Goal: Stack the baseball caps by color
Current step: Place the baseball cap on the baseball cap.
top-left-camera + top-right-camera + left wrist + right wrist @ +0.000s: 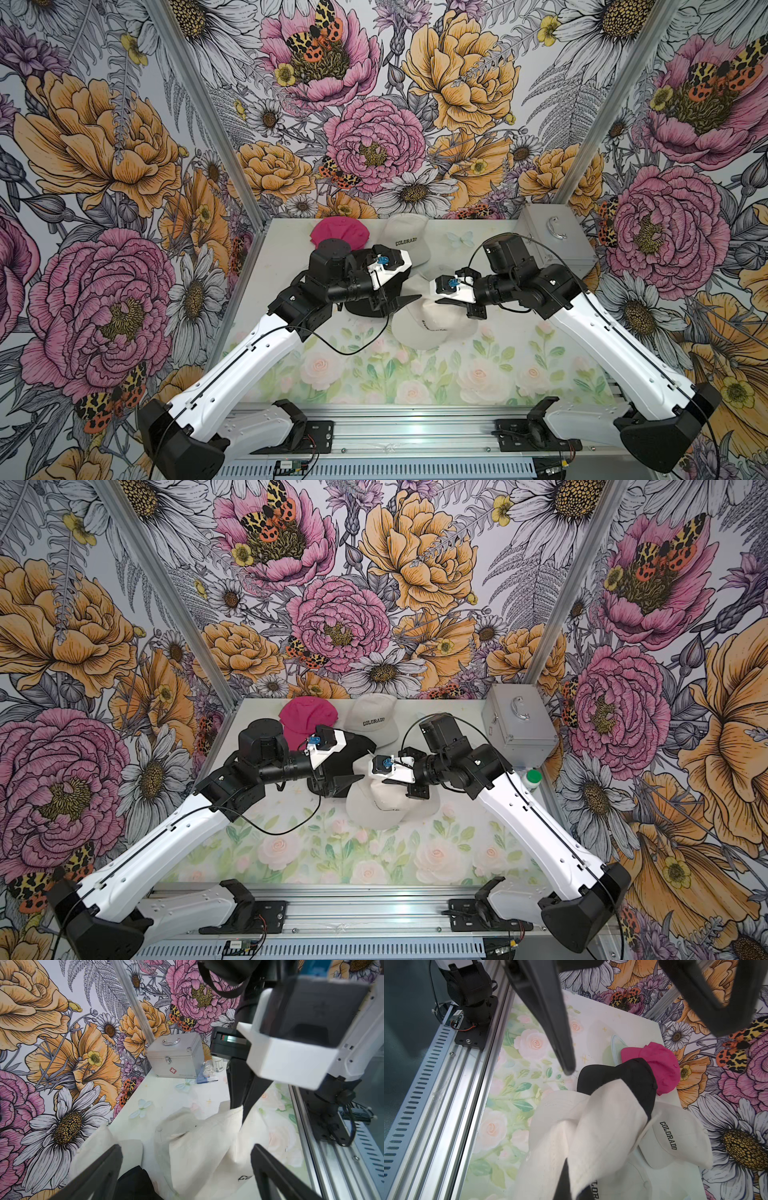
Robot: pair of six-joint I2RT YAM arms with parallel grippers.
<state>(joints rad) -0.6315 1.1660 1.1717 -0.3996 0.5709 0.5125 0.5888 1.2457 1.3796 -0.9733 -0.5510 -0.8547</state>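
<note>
The robot's right gripper holds the cream cap's top bunched up, so the left gripper needs to take the cap's loose side (620, 1098) before the right gripper takes the cap's opposite side.
Near the table's middle, my right gripper (441, 303) (571, 1180) is shut on the bunched crown of a plain-looking cream cap (432, 326) (602, 1126), above another lettered in black. My left gripper (399, 302) (187, 1167) stands open just left of it, above a black cap (365, 305) (633, 1076), with its fingers (99, 1167) pointing at the cream cap (207, 1147) and holding nothing. Another cream cap (407, 243) (679, 1140) reading COLORADO lies at the back. A hot pink cap (338, 232) (660, 1064) sits to its left, partly behind my left wrist.
A silver metal case (557, 237) (174, 1055) with a handle stands in the back right corner. A white green-lidded bottle (533, 778) sits beside it by the right wall. The flowered table front (415, 374) lies between my two arms. A metal rail (415, 436) runs along the front edge.
</note>
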